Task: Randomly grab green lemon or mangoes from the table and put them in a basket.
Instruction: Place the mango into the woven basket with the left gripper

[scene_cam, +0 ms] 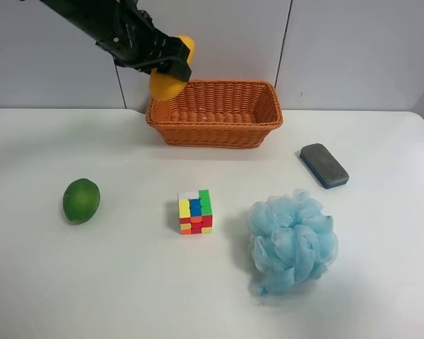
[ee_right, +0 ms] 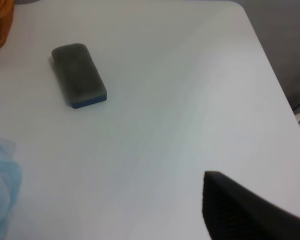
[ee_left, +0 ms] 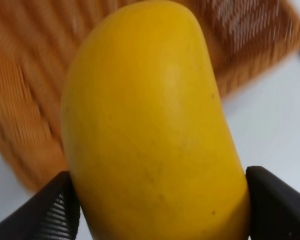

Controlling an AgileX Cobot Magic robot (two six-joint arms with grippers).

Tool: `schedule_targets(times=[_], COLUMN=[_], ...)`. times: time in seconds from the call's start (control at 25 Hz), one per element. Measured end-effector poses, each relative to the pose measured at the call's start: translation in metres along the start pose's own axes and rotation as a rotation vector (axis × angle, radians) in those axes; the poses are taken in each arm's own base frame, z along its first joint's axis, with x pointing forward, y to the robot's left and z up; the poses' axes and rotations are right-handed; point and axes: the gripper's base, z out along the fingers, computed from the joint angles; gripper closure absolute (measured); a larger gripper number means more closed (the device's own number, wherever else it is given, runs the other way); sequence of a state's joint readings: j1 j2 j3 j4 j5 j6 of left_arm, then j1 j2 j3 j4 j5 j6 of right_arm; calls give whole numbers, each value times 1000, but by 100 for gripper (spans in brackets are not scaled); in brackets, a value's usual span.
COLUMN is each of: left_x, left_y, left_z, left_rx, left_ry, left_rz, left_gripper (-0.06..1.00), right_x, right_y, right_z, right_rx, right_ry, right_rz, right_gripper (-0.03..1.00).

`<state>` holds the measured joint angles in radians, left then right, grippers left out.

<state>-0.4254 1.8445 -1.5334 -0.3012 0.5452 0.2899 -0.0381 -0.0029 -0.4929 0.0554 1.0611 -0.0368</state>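
Note:
My left gripper releases the mango, still held over the basket, next, just behind the wicker basket's front rim [scene_cam: 201,114], toward the basket's end farther from the eraser.
The left gripper [scene_cam: 171,67] is shut on the yellow-orange mango [scene_cam: 167,86] and holds it in the air over the left end of the wicker basket [scene_cam: 219,131]. In the left wrist view the mango [ee_left: 150,125] fills the frame between the two black fingers [ee_left: 45,212], with the basket [ee_left: 25,100] below it. The green lemon [scene_cam: 81,200] lies on the white table [scene_cam: 127,282] at the exterior high view's left. Of the right gripper only one dark finger [ee_right: 240,210] shows, above bare table.
A colourful puzzle cube [scene_cam: 196,211] sits mid-table. A light-blue bath pouf [scene_cam: 292,240] lies to its right. A dark grey eraser [scene_cam: 324,165] with a blue base lies right of the basket, also in the right wrist view [ee_right: 79,74].

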Motion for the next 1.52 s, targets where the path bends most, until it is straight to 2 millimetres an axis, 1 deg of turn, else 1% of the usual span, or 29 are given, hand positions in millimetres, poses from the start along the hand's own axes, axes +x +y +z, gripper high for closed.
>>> schedule_targets(times=[0.12,0.2,0.24,0.32,0.4,0.52,0.64,1.24,1.28,1.32,1.4,1.52], left_x=[-12,-14,-11,-11,-2,5,7,4,3,2,1,0], left_y=[4,8,10,13,17,20,22,23,23,23,23,23], left_z=[32,61,76,99,123,143,148,148,148,147,147,146], left_rx=[12,21,25,29,34,26,21,13,10,8,8,8], left_ry=[27,55,78,94,130,149,155,123,113,105,98,96], left_rz=[6,7,5,8,7,34,63,91,94,94,93,91], left_gripper=[30,30,30,30,30,30,30,29,13,6,-1,-4], right_x=[0,0,0,0,0,0,0,0,0,0,0,0], right_y=[0,0,0,0,0,0,0,0,0,0,0,0], right_z=[0,0,0,0,0,0,0,0,0,0,0,0], right_rx=[0,0,0,0,0,0,0,0,0,0,0,0], right_ry=[0,0,0,0,0,0,0,0,0,0,0,0], right_rz=[0,0,0,0,0,0,0,0,0,0,0,0], right_gripper=[15,15,15,15,15,15,15,15,15,15,15,15])
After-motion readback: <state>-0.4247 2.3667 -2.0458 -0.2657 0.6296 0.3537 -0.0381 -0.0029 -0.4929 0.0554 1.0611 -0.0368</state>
